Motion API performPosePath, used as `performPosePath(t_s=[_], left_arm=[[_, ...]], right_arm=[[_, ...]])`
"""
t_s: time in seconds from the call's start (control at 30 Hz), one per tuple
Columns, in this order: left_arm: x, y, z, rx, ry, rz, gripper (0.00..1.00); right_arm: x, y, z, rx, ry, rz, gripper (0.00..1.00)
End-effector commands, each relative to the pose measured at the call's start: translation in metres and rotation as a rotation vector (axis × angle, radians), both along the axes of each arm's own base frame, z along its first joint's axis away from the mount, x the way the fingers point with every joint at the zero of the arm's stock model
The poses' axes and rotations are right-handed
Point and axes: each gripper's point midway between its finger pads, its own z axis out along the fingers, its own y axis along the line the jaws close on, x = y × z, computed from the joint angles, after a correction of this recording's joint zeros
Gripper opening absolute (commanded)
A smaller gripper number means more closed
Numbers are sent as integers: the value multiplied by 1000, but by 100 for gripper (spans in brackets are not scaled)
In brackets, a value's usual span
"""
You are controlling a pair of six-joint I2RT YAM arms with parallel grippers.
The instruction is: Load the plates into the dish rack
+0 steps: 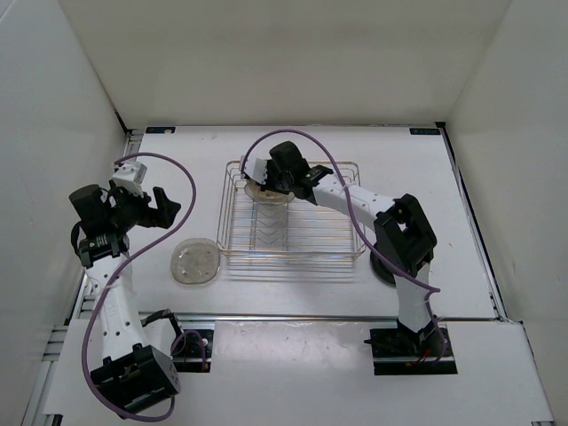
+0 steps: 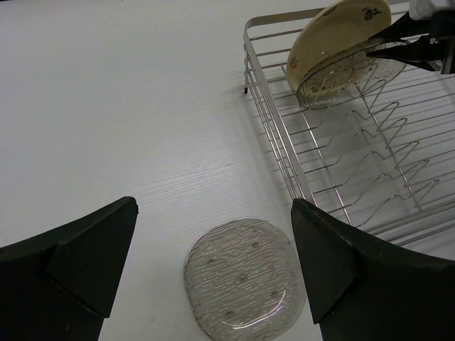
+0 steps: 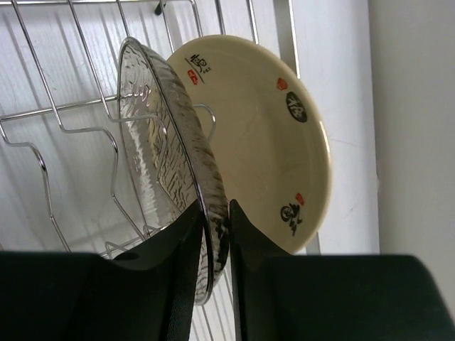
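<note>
My left gripper grabs the translucent plate lying on the table next, by the plate's rim (image 1: 175, 248) (image 2: 187, 264) on the side away from the dish rack.
The chrome wire dish rack (image 1: 293, 258) stands mid-table. A tan-yellow plate (image 3: 263, 135) with small printed marks leans on edge at the rack's far left end. My right gripper (image 3: 217, 227) is shut on the rim of a translucent textured plate (image 3: 156, 142), holding it upright among the prongs right beside the tan plate. A second translucent plate with small dots (image 2: 244, 277) lies flat on the table left of the rack (image 2: 274, 135). My left gripper (image 2: 213, 263) is open and empty, hovering above that plate. A black plate is partly in view right of the rack, under the right arm, but no off-white plate is in view.
White walls close in the table on the left, back and right. The rack's zigzag prongs (image 2: 384, 142) toward its near end hold nothing. The right arm (image 1: 355, 200) reaches across the rack from the right.
</note>
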Motion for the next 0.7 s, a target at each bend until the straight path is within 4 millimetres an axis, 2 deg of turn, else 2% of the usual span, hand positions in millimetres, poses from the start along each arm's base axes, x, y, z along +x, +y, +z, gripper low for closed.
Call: performPosePath(t_s=[0.0, 0.3, 0.33, 0.43, 0.67], left_arm=[[-2, -5, 0, -21, -9, -30, 100], [-3, -4, 0, -25, -11, -29, 100], [-3, -4, 0, -25, -11, -29, 100], [-3, -4, 0, -25, -11, -29, 100], [-3, -1, 0, -25, -11, -20, 100]], right_arm=[[5, 2, 2, 7, -3, -21, 25], [15, -3, 12, 19, -43, -57, 27], [17, -4, 22, 28, -60, -65, 27], [22, -6, 26, 35, -67, -74, 28], [22, -6, 41, 55, -87, -75, 37]])
